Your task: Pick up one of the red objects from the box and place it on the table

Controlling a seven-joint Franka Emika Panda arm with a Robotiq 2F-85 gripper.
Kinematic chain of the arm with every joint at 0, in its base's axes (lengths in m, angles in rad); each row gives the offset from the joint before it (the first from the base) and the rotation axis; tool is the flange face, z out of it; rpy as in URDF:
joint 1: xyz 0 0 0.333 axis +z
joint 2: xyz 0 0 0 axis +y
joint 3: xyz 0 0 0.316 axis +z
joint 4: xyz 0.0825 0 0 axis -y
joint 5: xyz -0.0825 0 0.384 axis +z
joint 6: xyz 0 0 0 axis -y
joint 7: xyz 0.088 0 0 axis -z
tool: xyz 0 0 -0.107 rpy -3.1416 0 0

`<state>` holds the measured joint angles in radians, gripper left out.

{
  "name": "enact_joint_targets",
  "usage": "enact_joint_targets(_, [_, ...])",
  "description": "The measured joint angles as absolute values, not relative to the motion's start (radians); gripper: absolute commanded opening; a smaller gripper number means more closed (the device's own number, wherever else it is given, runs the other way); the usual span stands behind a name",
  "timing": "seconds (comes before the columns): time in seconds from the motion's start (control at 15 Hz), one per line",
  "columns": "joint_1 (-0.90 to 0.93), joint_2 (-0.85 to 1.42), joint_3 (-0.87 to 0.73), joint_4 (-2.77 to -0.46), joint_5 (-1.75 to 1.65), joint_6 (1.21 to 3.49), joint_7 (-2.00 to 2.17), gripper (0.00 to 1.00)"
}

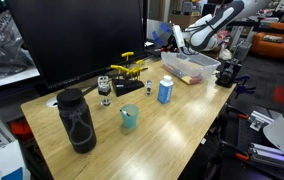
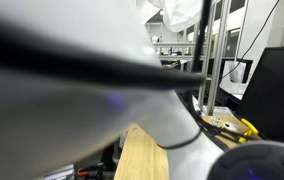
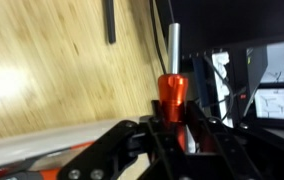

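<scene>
The robot's gripper needs to set the red object down on the table (image 1: 181, 88) between the blue-and-white bottle and the clear plastic box.
My gripper (image 3: 172, 120) is shut on a red object (image 3: 172, 92), a small red cylinder with a silver pin sticking out of it. In the wrist view the light wooden table (image 3: 52, 70) lies behind it. In an exterior view the gripper (image 1: 180, 42) hangs above the far end of the clear plastic box (image 1: 204, 60), which stands at the far right of the table (image 1: 172, 125). Something reddish (image 1: 188, 74) shows inside the box. The held piece is too small to make out in that view.
On the table stand a black bottle (image 1: 76, 120), a teal cup (image 1: 129, 117), a blue-and-white bottle (image 1: 165, 91) and yellow pieces (image 1: 128, 68). A big dark monitor (image 1: 77, 40) stands behind. My arm (image 2: 82, 90) blocks most of an exterior view; a strip of table (image 2: 134, 160) shows.
</scene>
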<state>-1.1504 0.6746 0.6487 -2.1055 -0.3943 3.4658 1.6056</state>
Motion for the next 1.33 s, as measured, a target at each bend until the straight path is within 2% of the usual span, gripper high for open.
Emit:
enact_joint_targets(0.33, [-1.495, 0.583, 1.020, -2.376, -0.659, 3.436, 1.687, 0.07])
enact_joint_targets(0.67, [-1.752, 0.643, 1.288, -2.479, -0.807, 3.259, 1.713, 0.07])
enact_joint_targets(0.87, [-1.827, 0.746, 1.376, -2.489, -0.814, 3.090, 1.693, 0.07])
enact_joint_targets(1.33, [-1.848, 0.813, 1.413, -2.495, -0.214, 2.887, 1.317, 0.07])
